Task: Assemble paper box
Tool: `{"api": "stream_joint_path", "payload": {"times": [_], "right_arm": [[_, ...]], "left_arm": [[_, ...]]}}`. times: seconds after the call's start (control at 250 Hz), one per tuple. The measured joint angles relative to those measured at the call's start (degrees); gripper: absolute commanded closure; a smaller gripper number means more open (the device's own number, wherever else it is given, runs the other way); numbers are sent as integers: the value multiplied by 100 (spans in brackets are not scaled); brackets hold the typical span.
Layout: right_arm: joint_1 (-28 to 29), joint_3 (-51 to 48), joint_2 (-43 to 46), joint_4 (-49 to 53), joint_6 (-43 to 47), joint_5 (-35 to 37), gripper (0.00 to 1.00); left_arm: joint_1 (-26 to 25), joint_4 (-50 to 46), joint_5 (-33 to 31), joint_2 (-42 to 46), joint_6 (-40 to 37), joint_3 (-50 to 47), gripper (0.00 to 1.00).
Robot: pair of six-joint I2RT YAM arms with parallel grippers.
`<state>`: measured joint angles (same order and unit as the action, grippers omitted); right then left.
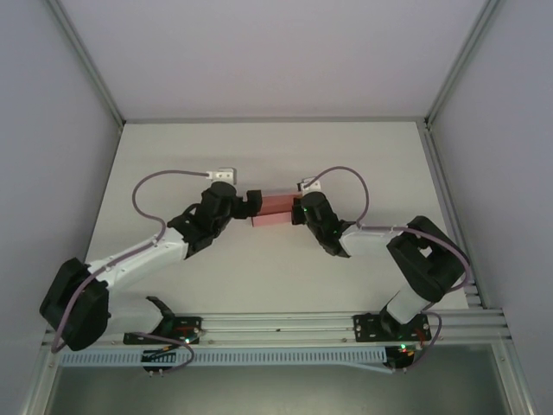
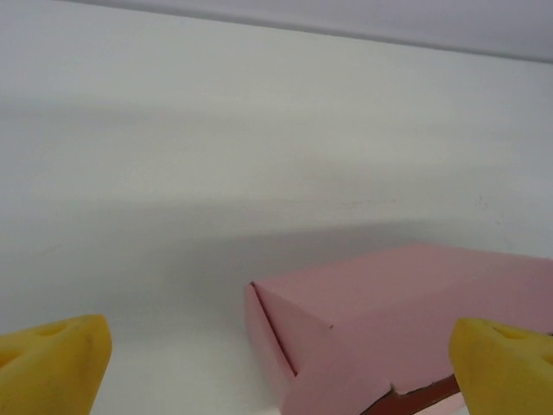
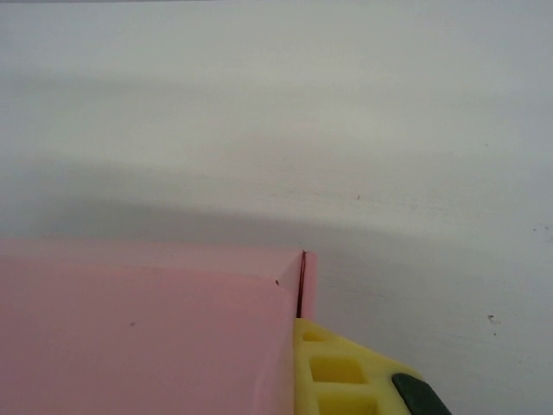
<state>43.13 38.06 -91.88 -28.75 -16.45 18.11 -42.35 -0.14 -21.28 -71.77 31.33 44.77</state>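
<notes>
The paper box's near side gapes while my right gripper pinches only its end edge, so next I open that gripper and clasp the box's whole end (image 3: 299, 284).
The paper box (image 1: 275, 208) is a small salmon-pink partly open box lying on the white table (image 1: 259, 277) between my two grippers. My left gripper (image 1: 253, 201) is at the box's left end, open. In the left wrist view its yellow fingertips (image 2: 54, 361) stand wide apart, and the box's corner (image 2: 406, 311) lies between them untouched. My right gripper (image 1: 300, 213) is at the right end. In the right wrist view one yellow finger (image 3: 346, 372) presses the box's end edge (image 3: 308, 277), and the pink top (image 3: 138, 337) hides the other finger. The right gripper (image 3: 298, 350) is shut on that edge.
Aluminium rails (image 1: 346, 324) run along the near edge by the arm bases. Grey enclosure walls (image 1: 52, 130) close in the left, right and back. Bare white table lies behind the box and in front of it.
</notes>
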Motion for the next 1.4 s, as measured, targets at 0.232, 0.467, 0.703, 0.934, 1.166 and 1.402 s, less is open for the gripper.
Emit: {"api": "stream_joint_path", "payload": {"times": [0.232,0.467,0.703,0.934,1.166,1.402], "right_arm": [[164,0,17,81,129,254,99],[354,0,114,291,149,437,93],[428,2,144,796,144,417,85],[562,2,203,1290,72,413,81],[654,-13,323,1801,-166,411,69],[675,-376,1099,2334,-511,474,44]], "left_arm": [[634,-1147,400,-17,1060,793,0],[1185,-986,1781,-841,1427,752,0],[1182,-531,2433,-1187,1663,560,7],[1001,-269,2549,-1370,1705,118,12],[881,83,2629,-1453,1725,-201,24],[881,280,2662,-1794,1663,-254,35]]}}
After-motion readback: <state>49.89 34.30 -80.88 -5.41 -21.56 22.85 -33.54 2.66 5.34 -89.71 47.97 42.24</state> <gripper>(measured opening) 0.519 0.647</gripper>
